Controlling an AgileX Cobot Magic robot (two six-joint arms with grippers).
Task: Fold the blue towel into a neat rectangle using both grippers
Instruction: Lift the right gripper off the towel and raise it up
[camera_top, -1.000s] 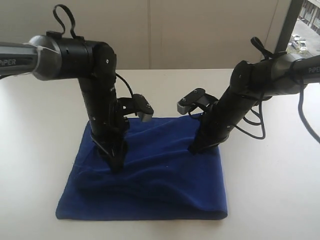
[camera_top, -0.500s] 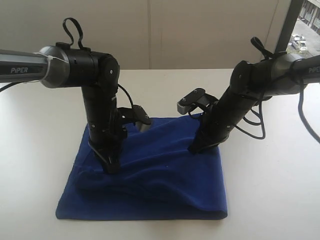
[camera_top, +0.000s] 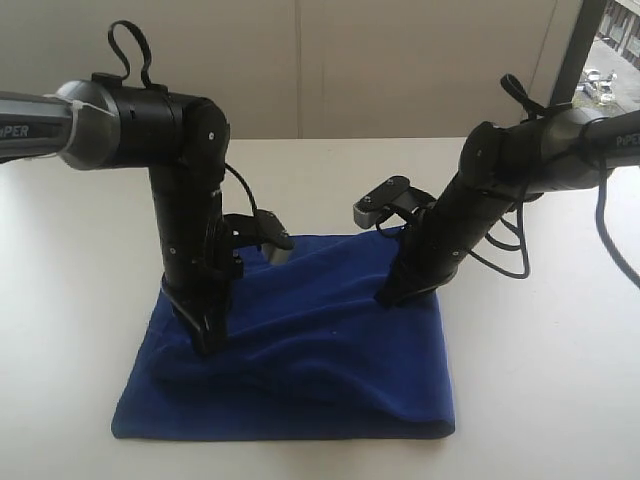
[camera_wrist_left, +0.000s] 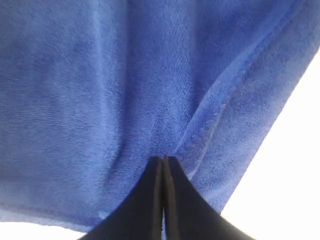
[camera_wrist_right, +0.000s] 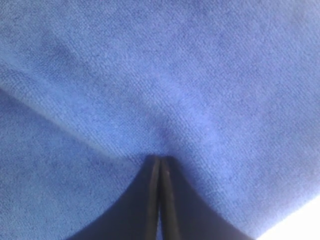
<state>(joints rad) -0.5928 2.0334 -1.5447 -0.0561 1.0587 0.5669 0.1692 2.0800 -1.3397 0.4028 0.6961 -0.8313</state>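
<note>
The towel's blue top layer slants short of the bottom layer's corner, so my left gripper should pull the top layer's corner (camera_top: 166, 370) out to match.
The blue towel (camera_top: 330, 350) lies folded over and rumpled on the white table, with creases running toward both arms. My left gripper (camera_top: 210, 345) points down onto its left part. In the left wrist view its jaws (camera_wrist_left: 163, 159) are shut on nothing, just over the towel (camera_wrist_left: 100, 75). My right gripper (camera_top: 388, 298) presses down near the towel's far right part. In the right wrist view it (camera_wrist_right: 160, 159) is shut, with a crease of the towel (camera_wrist_right: 200, 75) gathered at its tips.
The white table (camera_top: 540, 380) stretches around the towel on all sides. A pale wall stands behind it, and a window (camera_top: 615, 50) shows at the far right. Black cables loop off both wrists.
The left gripper is shut on nothing and has shifted a little to the left, leaving the cloth in place. The right arm has stayed still.
</note>
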